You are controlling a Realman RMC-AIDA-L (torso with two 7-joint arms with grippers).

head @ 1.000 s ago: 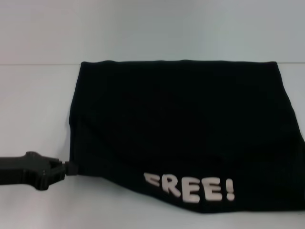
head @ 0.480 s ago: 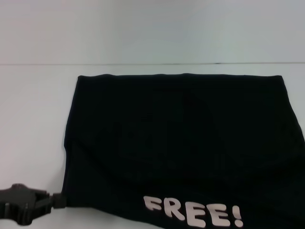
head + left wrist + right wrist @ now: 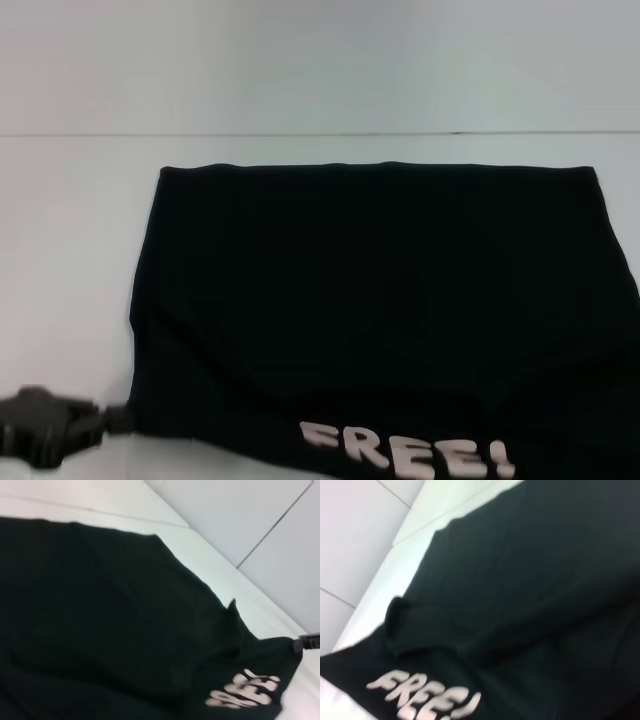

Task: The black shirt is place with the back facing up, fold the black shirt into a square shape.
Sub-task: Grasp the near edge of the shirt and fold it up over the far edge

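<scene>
My left gripper will release the near corner of the black shirt just over the shirt's far corner (image 3: 169,147) on the same side.
The black shirt (image 3: 380,300) lies flat across the white table (image 3: 70,230), with a white "FREE!" print (image 3: 405,452) along its near edge. My left gripper (image 3: 118,420) is at the lower left, shut on the shirt's near left corner. The head view does not show my right gripper. The left wrist view shows the shirt (image 3: 110,620) drawn out to a point at a black rigid tip, my right gripper (image 3: 302,644), which pinches the near right corner. The right wrist view shows the shirt (image 3: 530,580) and its print (image 3: 422,695).
A seam in the white tabletop runs behind the shirt. Bare white tabletop lies left of the shirt and beyond its far edge. The shirt's right side and near edge run out of the head view.
The whole shirt has slid toward me: its far edge dropped lower in the head view and the print reached the bottom border. The left gripper moved back with the corner.
</scene>
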